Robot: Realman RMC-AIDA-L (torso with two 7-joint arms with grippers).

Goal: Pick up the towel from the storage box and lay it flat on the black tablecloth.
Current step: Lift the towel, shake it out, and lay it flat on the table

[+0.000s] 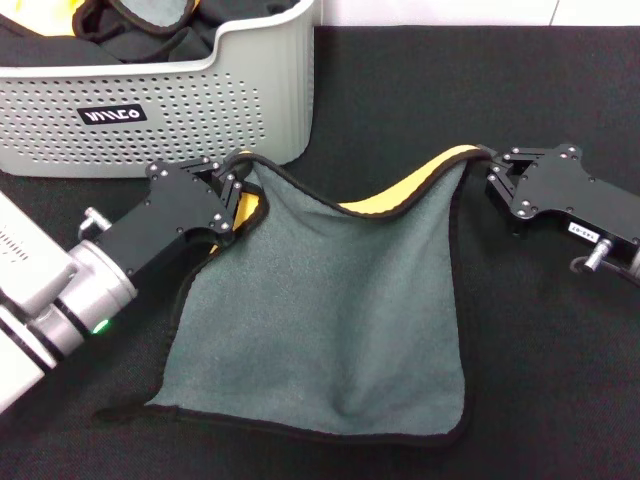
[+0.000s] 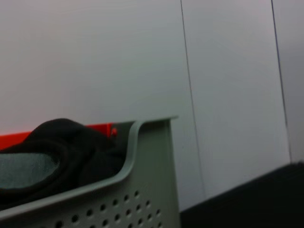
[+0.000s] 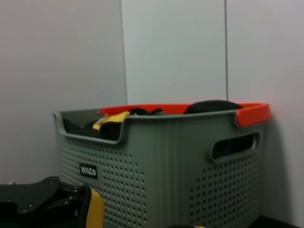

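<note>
I will release the towel from my left gripper on the black tablecloth (image 1: 331, 268), close in front of the near corner of the storage box. The towel now hangs between both grippers.
The towel (image 1: 340, 320) hangs grey side up between both grippers, its near edge resting on the black tablecloth (image 1: 560, 380). Its yellow-orange underside shows along the sagging far edge. My left gripper (image 1: 236, 190) is shut on the towel's far left corner, close in front of the storage box (image 1: 200, 110). My right gripper (image 1: 487, 170) is shut on the far right corner. The storage box also shows in the left wrist view (image 2: 142, 190) and in the right wrist view (image 3: 180, 161). The left gripper's body and a yellow strip of towel (image 3: 95, 211) show in the right wrist view.
Other bunched dark, grey and yellow cloths (image 1: 150, 30) fill the box. An orange handle lies along the box's rim (image 3: 247, 113) in the right wrist view. A white strip (image 1: 450, 12) lies beyond the tablecloth's far edge. A pale wall stands behind.
</note>
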